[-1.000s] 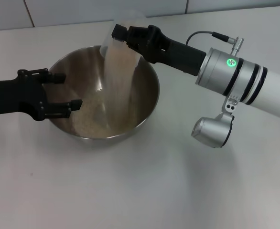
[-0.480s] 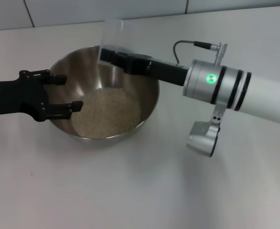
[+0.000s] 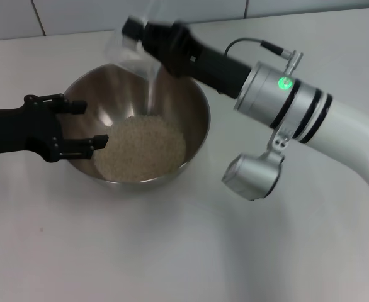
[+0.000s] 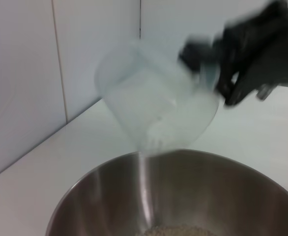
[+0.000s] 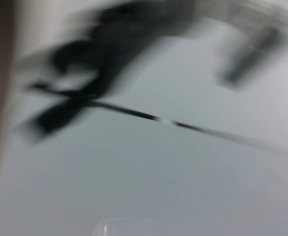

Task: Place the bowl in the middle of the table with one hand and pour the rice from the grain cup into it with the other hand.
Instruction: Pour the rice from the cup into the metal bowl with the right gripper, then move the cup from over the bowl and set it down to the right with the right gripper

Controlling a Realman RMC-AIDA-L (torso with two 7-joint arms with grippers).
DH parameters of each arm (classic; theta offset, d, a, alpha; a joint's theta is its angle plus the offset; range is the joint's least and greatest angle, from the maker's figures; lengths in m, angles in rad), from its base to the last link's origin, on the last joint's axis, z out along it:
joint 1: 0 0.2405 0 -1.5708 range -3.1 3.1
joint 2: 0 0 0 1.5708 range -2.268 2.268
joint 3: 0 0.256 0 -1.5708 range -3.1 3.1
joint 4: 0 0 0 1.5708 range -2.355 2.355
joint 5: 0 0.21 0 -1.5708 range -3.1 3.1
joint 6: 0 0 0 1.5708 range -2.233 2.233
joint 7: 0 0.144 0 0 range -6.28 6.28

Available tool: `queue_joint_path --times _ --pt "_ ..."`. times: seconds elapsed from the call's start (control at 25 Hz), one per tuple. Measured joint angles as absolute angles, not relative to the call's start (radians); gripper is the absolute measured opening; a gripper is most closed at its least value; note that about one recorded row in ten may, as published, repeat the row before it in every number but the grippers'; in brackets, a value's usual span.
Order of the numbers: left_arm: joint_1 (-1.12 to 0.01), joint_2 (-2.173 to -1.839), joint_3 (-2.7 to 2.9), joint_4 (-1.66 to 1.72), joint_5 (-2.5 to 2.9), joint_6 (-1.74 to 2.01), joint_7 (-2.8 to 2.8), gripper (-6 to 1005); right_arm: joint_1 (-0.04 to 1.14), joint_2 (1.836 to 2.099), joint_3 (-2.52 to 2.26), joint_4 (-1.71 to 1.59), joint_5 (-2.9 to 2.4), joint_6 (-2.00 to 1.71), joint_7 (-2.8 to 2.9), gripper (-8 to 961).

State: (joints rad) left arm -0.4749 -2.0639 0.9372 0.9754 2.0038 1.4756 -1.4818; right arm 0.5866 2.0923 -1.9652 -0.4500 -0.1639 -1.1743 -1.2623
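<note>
I will use my right gripper to set the grain cup, now tipped above the bowl's far rim, down on the bare table (image 3: pixel 236 74) next to the steel bowl, toward the tiled wall.
The steel bowl (image 3: pixel 200 107) stands on the white table (image 3: pixel 172 251) and holds a heap of rice (image 3: pixel 143 148). My right gripper (image 3: pixel 137 34) is shut on the translucent grain cup (image 3: pixel 129 49), which is tipped mouth-down above the bowl's far rim. No more rice (image 3: pixel 152 94) falls from it. My left gripper (image 3: pixel 87 123) is open at the bowl's left rim, one finger on each side of a stretch of the wall. The left wrist view shows the tilted cup (image 4: pixel 154 103), the right gripper (image 4: pixel 242 64) and the bowl (image 4: pixel 109 191) below.
A tiled wall (image 3: pixel 140 12) runs along the table's far edge. My right arm (image 3: pixel 310 119) reaches across the table's right half. The right wrist view is a blur of dark shapes.
The heavy pour has ended and the heap in the bowl has grown. My right gripper has lifted the cup higher and farther back. The left gripper has stayed put.
</note>
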Motion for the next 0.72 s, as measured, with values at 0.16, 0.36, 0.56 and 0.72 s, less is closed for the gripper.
queue_joint_path --times 0.16,0.36,0.56,0.72 --pt "-0.472 -2.063 0.937 0.976 2.004 1.478 -1.482 814 0.571 2.092 -1.963 -0.457 -0.061 -1.249 -0.855 17" --pt "-0.469 -2.063 0.937 0.977 2.003 1.483 -1.482 815 0.563 2.092 -1.96 -0.419 0.056 -1.291 -0.448 17" --pt "-0.469 -2.063 0.936 0.977 2.0 1.483 -1.481 815 0.556 2.092 -1.959 -0.35 0.246 -1.312 -0.124 18" --pt "-0.47 -2.063 0.936 0.977 1.999 1.483 -1.48 815 0.556 2.09 -1.959 -0.261 0.365 -1.287 0.059 18"
